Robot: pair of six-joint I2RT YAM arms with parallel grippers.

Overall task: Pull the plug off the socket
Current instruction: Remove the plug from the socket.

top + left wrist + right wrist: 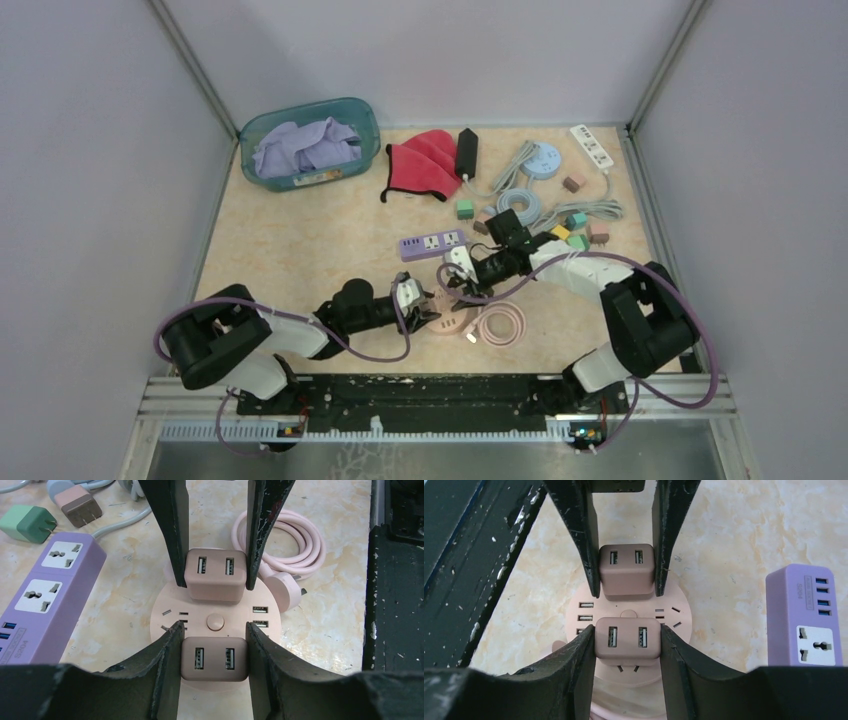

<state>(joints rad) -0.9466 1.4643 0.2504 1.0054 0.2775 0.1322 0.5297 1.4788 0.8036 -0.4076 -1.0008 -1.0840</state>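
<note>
Next, my right gripper lets go of the pink plug beside the small pink adapter [494, 231] near the end of the purple power strip with the cord.
A round pink socket [215, 615] lies on the table with two pink USB charger plugs on it. My left gripper [214, 642] is shut on the near plug [215, 657], which sits flush on the socket. My right gripper [627, 635] is shut on the other plug [627, 639]. That plug is raised. In the top view, both grippers [425, 308] [457, 270] meet over the socket [452, 322]. Each wrist view shows the other gripper's fingers [175, 540] [574, 540] clamped on the far plug.
The socket's coiled pink cable [500, 325] lies to its right. A purple power strip [432, 243] lies just behind. Farther back are a blue basket of cloth [310, 145], a red cloth [425, 160], a black block [466, 152], a white strip [592, 146] and small coloured adapters [575, 220].
</note>
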